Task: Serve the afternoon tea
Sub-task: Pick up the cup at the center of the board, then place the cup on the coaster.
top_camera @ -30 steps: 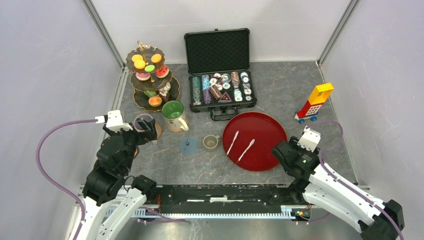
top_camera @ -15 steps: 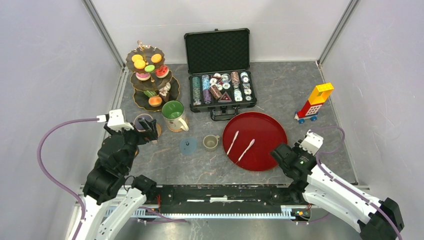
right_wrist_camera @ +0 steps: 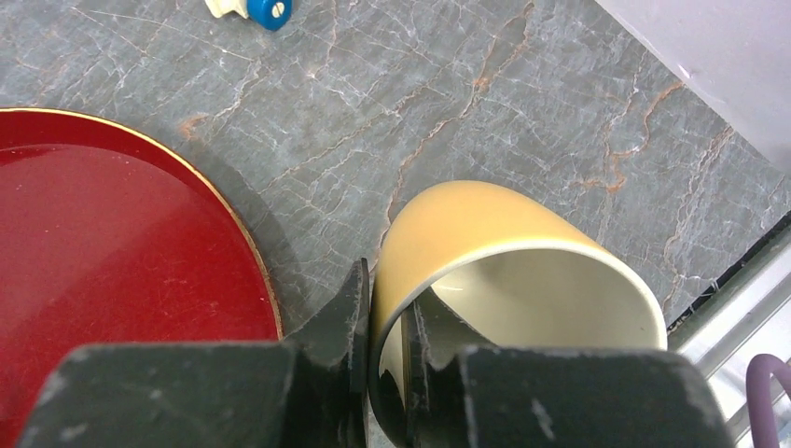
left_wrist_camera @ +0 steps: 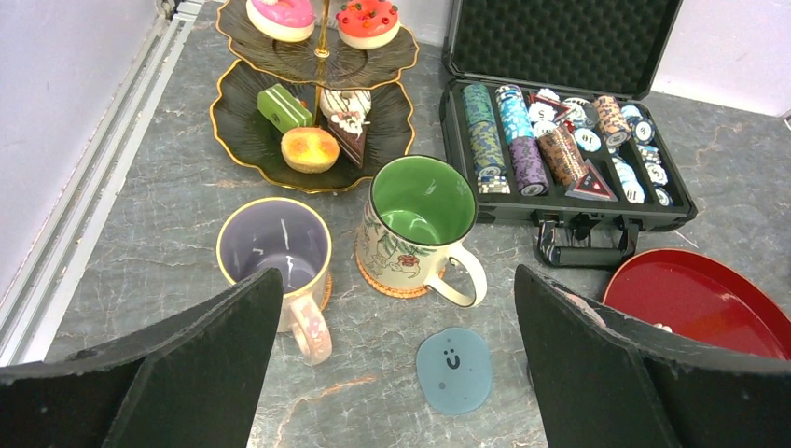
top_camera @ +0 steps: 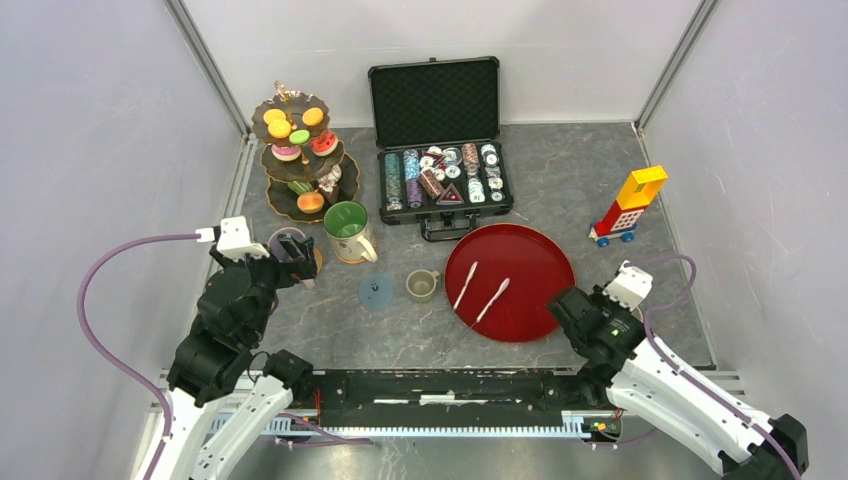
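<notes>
The robot's right gripper needs to set the yellow mug down on the blue smiley coaster (top_camera: pixel 377 292) beside the small beige cup.
A dark scalloped three-tier stand (top_camera: pixel 272 200) (left_wrist_camera: pixel 244 140) holds toy sweets at the far left. In front of it stand a green-lined mug (top_camera: pixel 347 228) (left_wrist_camera: pixel 422 224) and a lilac mug (top_camera: pixel 282 240) (left_wrist_camera: pixel 275 252), each on an orange coaster. My left gripper (top_camera: pixel 292 256) (left_wrist_camera: pixel 394 280) hovers wide open above them, holding nothing. A yellow mug (right_wrist_camera: pixel 504 252) is held up off the table just right of the red tray (right_wrist_camera: pixel 112 252). My right gripper (right_wrist_camera: pixel 387 322) (top_camera: pixel 565 305) is shut on its wall, one finger inside and one outside. In the top view the arm hides that mug.
A red tray (top_camera: pixel 525 250) carries two white sticks. A small beige cup (top_camera: pixel 421 285) and a blue smiley coaster (top_camera: pixel 376 291) (left_wrist_camera: pixel 454 369) lie mid-table. An open black case of poker chips (top_camera: pixel 440 180) sits behind, a red-yellow block tower (top_camera: pixel 630 205) at right.
My right gripper has closed onto the yellow mug's wall, and that arm has shifted slightly toward the near right. The left arm has stayed put.
</notes>
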